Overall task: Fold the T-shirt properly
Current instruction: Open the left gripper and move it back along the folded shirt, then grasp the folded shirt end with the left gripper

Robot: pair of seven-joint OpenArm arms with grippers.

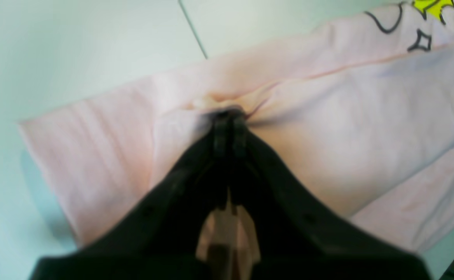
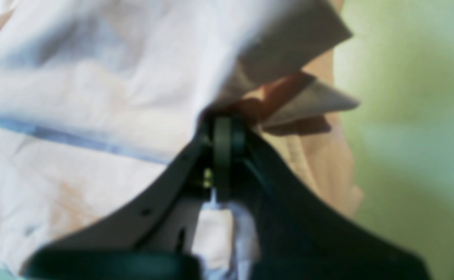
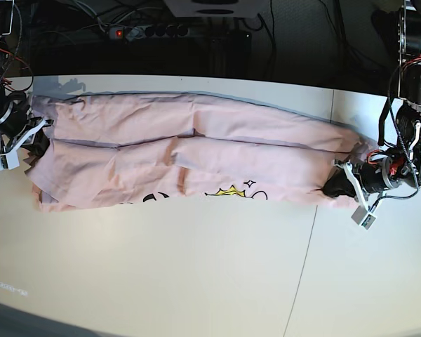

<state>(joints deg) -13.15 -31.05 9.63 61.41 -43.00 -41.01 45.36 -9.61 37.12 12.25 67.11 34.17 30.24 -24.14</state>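
The left gripper is pinching a bunched fold in from the T-shirt's end, so it should open, back away and grab the layers at the end's edge [image 3: 361, 149].
The pale pink T-shirt [image 3: 196, 154] lies stretched out in a long band across the far half of the white table, with a yellow and black print [image 3: 233, 192] peeking out at its near edge. My left gripper [image 3: 335, 186] is shut on the shirt's right end; in the left wrist view its fingertips [image 1: 229, 116] pinch a bunched fold of pink T-shirt cloth [image 1: 328, 116]. My right gripper [image 3: 36, 144] is shut on the shirt's left end; in the right wrist view its fingers [image 2: 223, 128] clamp layered T-shirt fabric [image 2: 95, 97] that hangs blurred.
A thin seam [image 3: 310, 239] runs across the white table [image 3: 196, 267] toward the front. Cables and a power strip [image 3: 137, 31] lie behind the far edge. The table's near half lies in front of the shirt.
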